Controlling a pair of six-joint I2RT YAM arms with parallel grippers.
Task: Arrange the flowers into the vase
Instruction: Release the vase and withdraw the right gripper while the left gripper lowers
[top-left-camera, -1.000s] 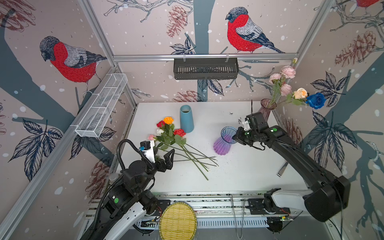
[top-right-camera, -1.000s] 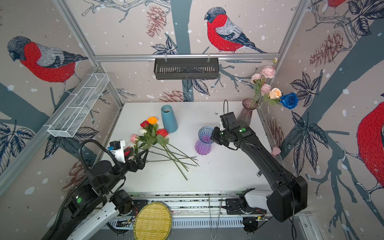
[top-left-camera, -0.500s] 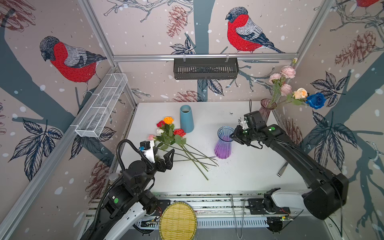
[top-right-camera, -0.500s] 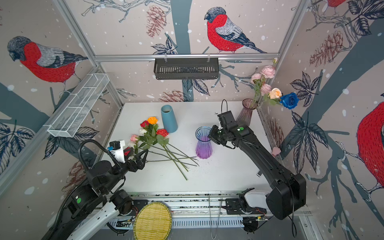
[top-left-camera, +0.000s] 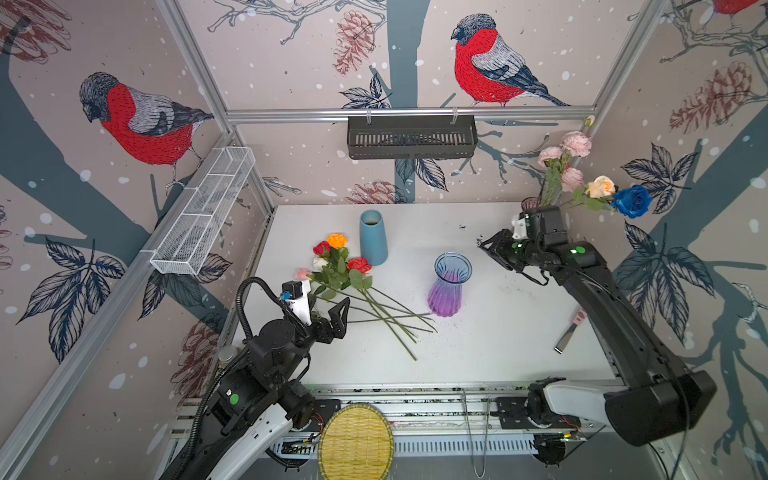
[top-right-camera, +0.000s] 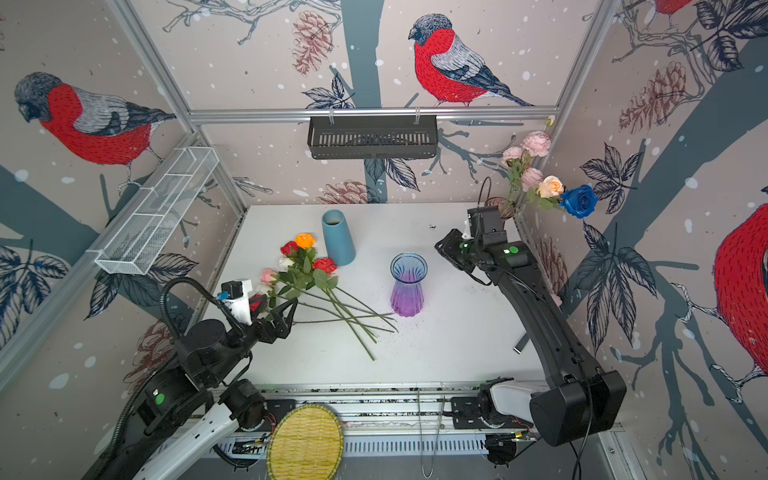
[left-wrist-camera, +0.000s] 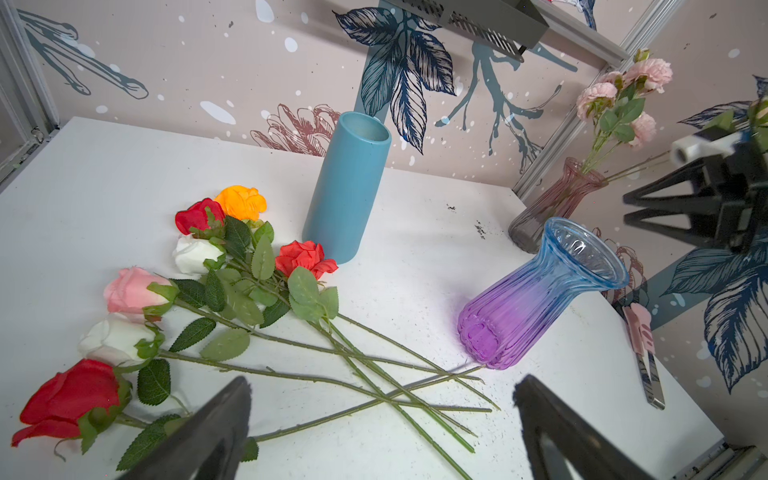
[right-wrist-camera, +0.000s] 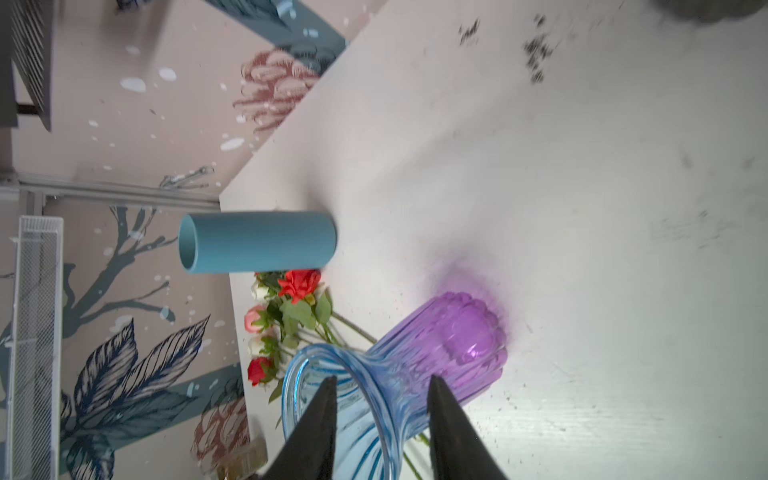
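Note:
The red rose nearest the table's front edge is next, and my left gripper will go to it and close on its stem (top-left-camera: 350, 321) (left-wrist-camera: 270, 434), just past the leaves.
A blue-to-purple glass vase (top-left-camera: 451, 286) (top-right-camera: 408, 286) stands upright mid-table. My right gripper (top-left-camera: 487, 249) (top-right-camera: 441, 249) hovers just right of its rim, open and apart from it. In the right wrist view the gripper (right-wrist-camera: 381, 380) has its tips either side of the vase's rim (right-wrist-camera: 332, 374), with nothing held. Loose flowers (top-left-camera: 336, 270) (top-right-camera: 305, 266) (left-wrist-camera: 249, 266) lie on the table left of the vase, stems crossing toward it. My left gripper (top-left-camera: 338, 316) (left-wrist-camera: 382, 386) is wide open near the flower heads, empty.
A blue cylinder vase (top-left-camera: 372, 237) (left-wrist-camera: 349, 187) stands behind the loose flowers. In the back right corner a dusky glass vase (left-wrist-camera: 552, 203) holds pink, peach and blue flowers (top-left-camera: 582, 183). A pink-handled tool (top-left-camera: 569, 332) lies at the right edge. A woven tray (top-left-camera: 355, 442) sits in front.
The glass vase went from tilted in the right gripper to standing upright. The right gripper opened and drew back to the right. The left arm stayed put.

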